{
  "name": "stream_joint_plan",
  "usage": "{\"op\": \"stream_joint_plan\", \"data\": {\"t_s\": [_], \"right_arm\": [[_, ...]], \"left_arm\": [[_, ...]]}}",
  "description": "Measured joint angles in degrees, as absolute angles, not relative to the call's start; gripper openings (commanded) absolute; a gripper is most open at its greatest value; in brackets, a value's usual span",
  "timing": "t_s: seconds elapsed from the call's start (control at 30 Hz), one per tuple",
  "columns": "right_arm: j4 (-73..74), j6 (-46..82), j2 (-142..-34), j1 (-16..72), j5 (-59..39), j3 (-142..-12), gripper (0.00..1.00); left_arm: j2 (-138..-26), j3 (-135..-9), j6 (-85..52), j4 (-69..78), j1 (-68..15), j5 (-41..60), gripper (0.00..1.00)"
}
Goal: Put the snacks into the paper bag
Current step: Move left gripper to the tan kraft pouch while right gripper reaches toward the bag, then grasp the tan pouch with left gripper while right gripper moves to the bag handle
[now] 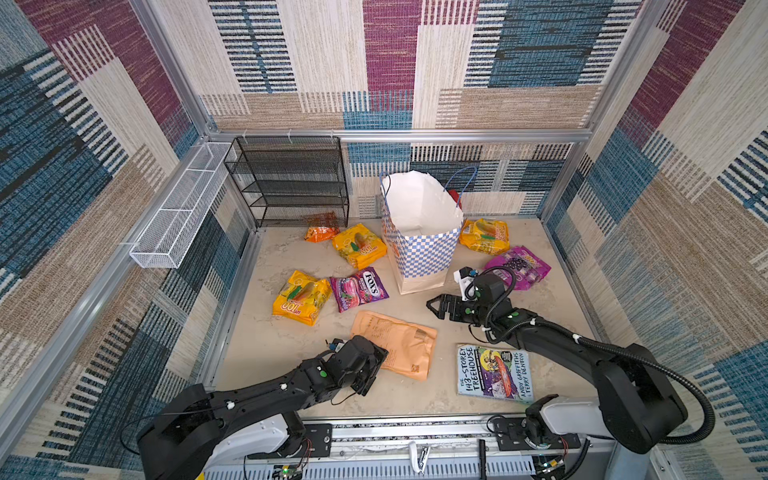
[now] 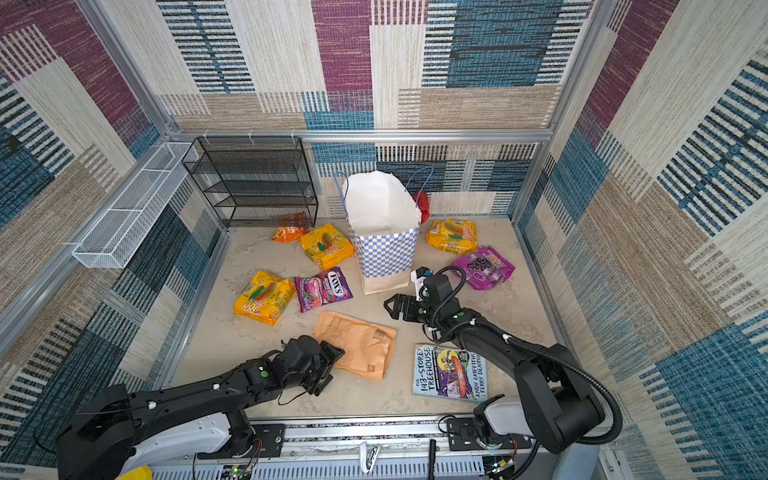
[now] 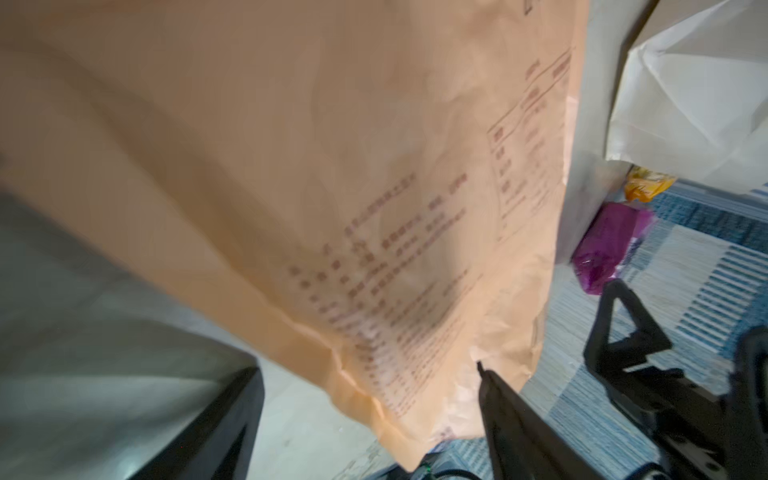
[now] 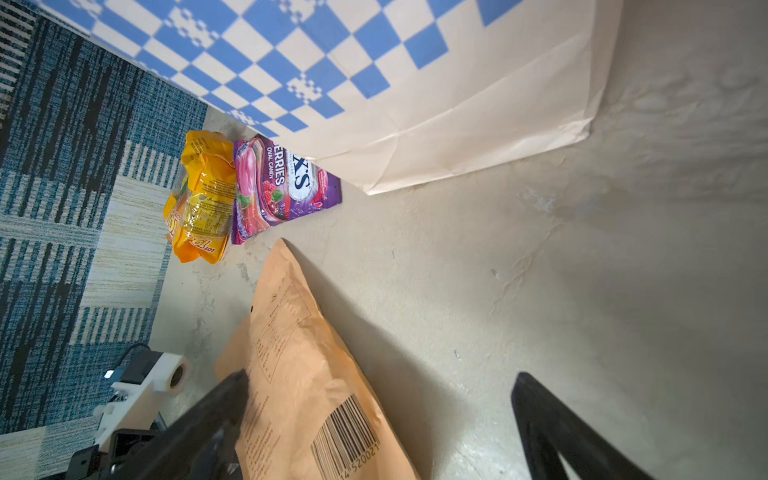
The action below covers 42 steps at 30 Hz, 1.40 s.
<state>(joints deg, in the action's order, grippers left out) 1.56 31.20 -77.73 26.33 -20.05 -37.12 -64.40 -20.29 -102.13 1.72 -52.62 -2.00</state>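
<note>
My left gripper is going to close on the near long edge [image 1: 389,368] [image 3: 364,408] of the large pale-orange packet, between its middle and the end that faces my right gripper.
The checkered paper bag [image 1: 424,249] stands open at the back middle. Snacks lie around it: mango packets [image 1: 302,302] [image 1: 359,245] [image 1: 484,236], a Fox's packet [image 1: 359,289], a purple grape packet [image 1: 517,266], small orange chips [image 1: 321,232], and a red one [image 1: 455,195] behind the bag. A large pale-orange packet [image 1: 395,343] lies flat in front. My left gripper [image 1: 376,368] is at its left edge, open, with the packet's corner [image 3: 415,395] between the fingers. My right gripper [image 1: 432,307] hovers open in front of the bag, to the right of that packet [image 4: 299,374], holding nothing.
A Treehouse book [image 1: 494,372] lies at the front right under the right arm. A black wire rack [image 1: 291,178] stands at the back left, and a white mesh basket [image 1: 178,212] hangs on the left wall.
</note>
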Motion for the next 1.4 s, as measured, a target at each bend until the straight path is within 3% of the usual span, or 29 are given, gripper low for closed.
{"op": "stream_joint_plan", "data": {"t_s": [0.23,0.57,0.67,0.87,1.0,1.23,1.4], "right_arm": [[4.1,31.0,-85.2,29.0,-22.1,-39.5,1.00],[7.0,30.1,-93.8,33.4,-26.4,-41.7,0.87],[7.5,30.1,-94.5,34.0,-27.8,-41.4,0.85],[7.9,30.6,-94.5,34.3,-29.3,-40.6,0.86],[7.6,30.6,-94.0,34.4,-29.3,-41.3,0.87],[5.6,30.5,-92.1,34.4,-27.9,-44.2,0.89],[2.6,29.6,-88.4,34.4,-25.2,-46.2,0.93]], "left_arm": [[-73.8,-19.2,-105.6,19.1,-54.1,-4.6,0.86],[-87.4,-15.4,-109.5,48.2,-55.6,-10.9,0.96],[-92.2,-14.8,-109.5,56.4,-55.7,-11.7,0.90],[-100.2,-12.5,-109.5,69.5,-55.7,-11.8,0.63],[-101.6,-11.0,-109.2,73.1,-55.8,-12.1,0.56],[-95.9,-9.9,-106.7,66.3,-55.6,-13.5,0.44],[-87.0,-10.2,-104.5,52.5,-55.4,-14.9,0.27]]}}
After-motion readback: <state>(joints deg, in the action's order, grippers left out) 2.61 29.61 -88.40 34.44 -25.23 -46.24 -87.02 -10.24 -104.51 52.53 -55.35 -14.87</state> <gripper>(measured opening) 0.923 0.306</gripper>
